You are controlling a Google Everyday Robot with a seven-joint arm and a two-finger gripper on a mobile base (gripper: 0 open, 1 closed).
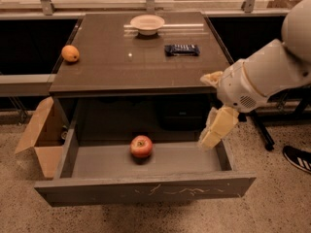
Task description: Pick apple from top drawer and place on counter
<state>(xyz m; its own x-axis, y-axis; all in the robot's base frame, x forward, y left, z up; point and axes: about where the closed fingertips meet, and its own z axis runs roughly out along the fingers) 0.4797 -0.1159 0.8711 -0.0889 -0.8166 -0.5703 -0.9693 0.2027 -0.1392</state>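
Next, my gripper will go to the red apple in the open top drawer and close around the red apple's middle (143, 146).
The red apple (141, 146) lies in the middle of the open top drawer (146, 191), which is pulled out of the grey cabinet. The dark brown counter (121, 62) is above it. My gripper (208, 111) hangs at the drawer's right side, above its right wall and below the counter's right front corner, to the right of the apple and apart from it. Its cream fingers (218, 126) are open and hold nothing.
On the counter stand a white bowl (147, 23) at the back, a dark wrapped bar (181, 49) to the right and a small orange fruit (70, 53) at the left edge. An open cardboard box (41, 137) sits on the floor to the left. A shoe (297, 158) is at right.
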